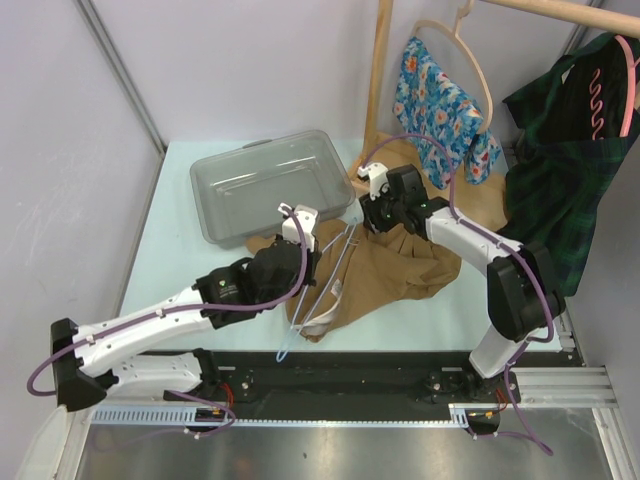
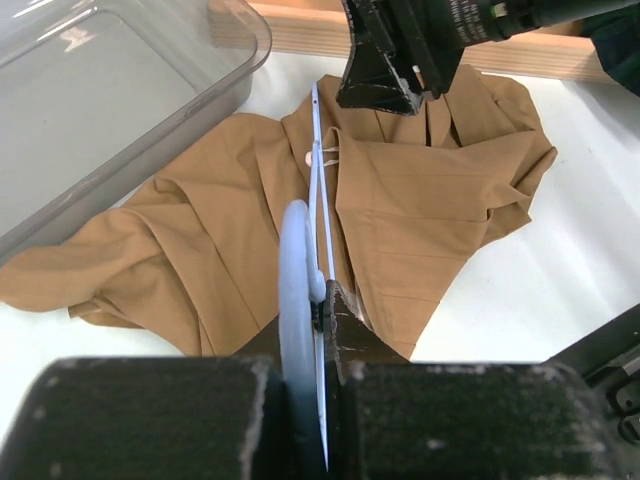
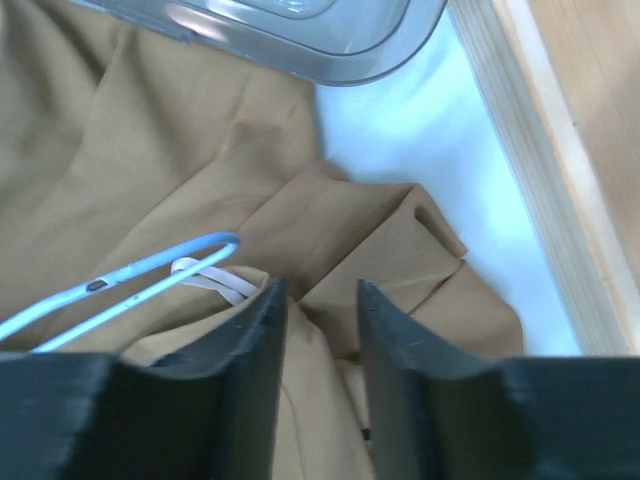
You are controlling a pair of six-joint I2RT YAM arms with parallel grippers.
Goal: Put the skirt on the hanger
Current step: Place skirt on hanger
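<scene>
Next, my right gripper takes the skirt's edge by the ribbon loop (image 3: 266, 282) and pulls it past the hanger, because the hanger's far end lies over that edge.
The tan skirt (image 1: 395, 268) lies crumpled on the table, its far edge by the wooden rack base. A thin light-blue hanger (image 1: 322, 268) lies across the skirt's left part. My left gripper (image 1: 296, 262) is shut on the hanger (image 2: 296, 270) near its hook, which rises between the fingers in the left wrist view (image 2: 322, 300). The hanger's far loop (image 3: 150, 268) sits beside a white ribbon loop (image 3: 215, 282) on the skirt (image 3: 150, 140). My right gripper (image 1: 378, 216) hovers at the skirt's far edge, jaws apart (image 3: 318, 290) with a fabric fold lying loose under them.
A clear plastic bin (image 1: 265, 185) stands at the back left, touching the skirt's edge. The wooden rack post (image 1: 380, 80) and its base (image 3: 560, 150) are just behind the right gripper. A floral garment (image 1: 440, 100) and a dark plaid garment (image 1: 565, 160) hang at the right.
</scene>
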